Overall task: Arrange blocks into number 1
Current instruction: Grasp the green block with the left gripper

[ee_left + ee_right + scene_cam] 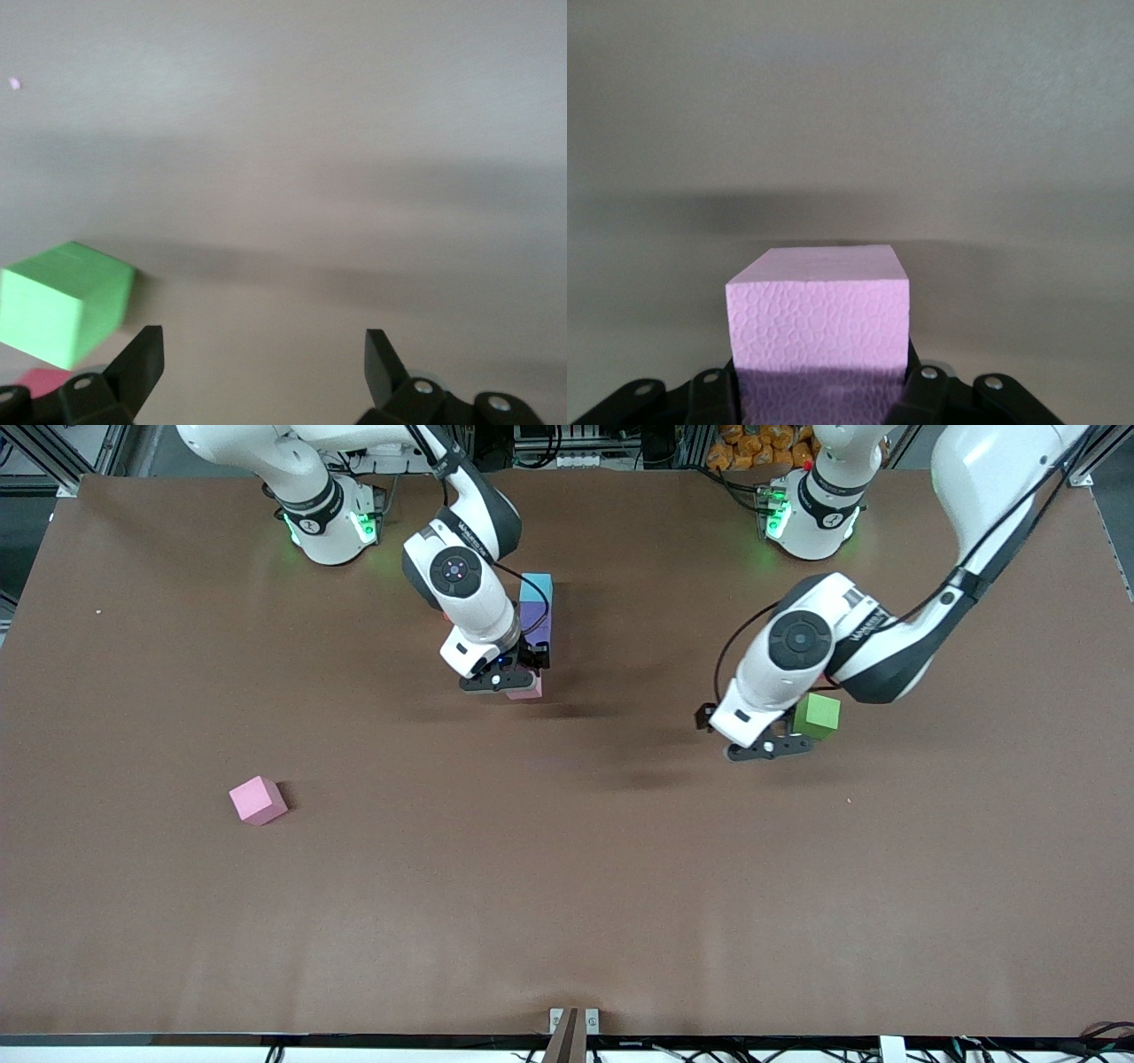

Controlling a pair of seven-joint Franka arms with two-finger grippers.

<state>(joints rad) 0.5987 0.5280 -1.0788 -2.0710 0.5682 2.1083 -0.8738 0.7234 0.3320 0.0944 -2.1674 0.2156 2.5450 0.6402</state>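
My right gripper is at work with the pink block. It will let go of it at the purple block's end (534, 679), in line with the light blue block.
A light blue block (536, 588) and a purple block (535, 622) lie touching in a line near the middle of the table. My right gripper (509, 683) is shut on a pink block (529, 689), held low at the purple block's end of that line. The right wrist view shows this pink block (819, 310) filling the right gripper (819, 390). Another pink block (258, 800) lies alone toward the right arm's end. My left gripper (769, 749) hangs open and empty beside the green block (817, 716). In the left wrist view the green block (62, 301) sits outside the left gripper (263, 345).
A small reddish patch (40, 382) shows just past the green block in the left wrist view. The brown table (567, 903) stretches bare toward the front camera. Both arms' bases stand along the table's edge farthest from that camera.
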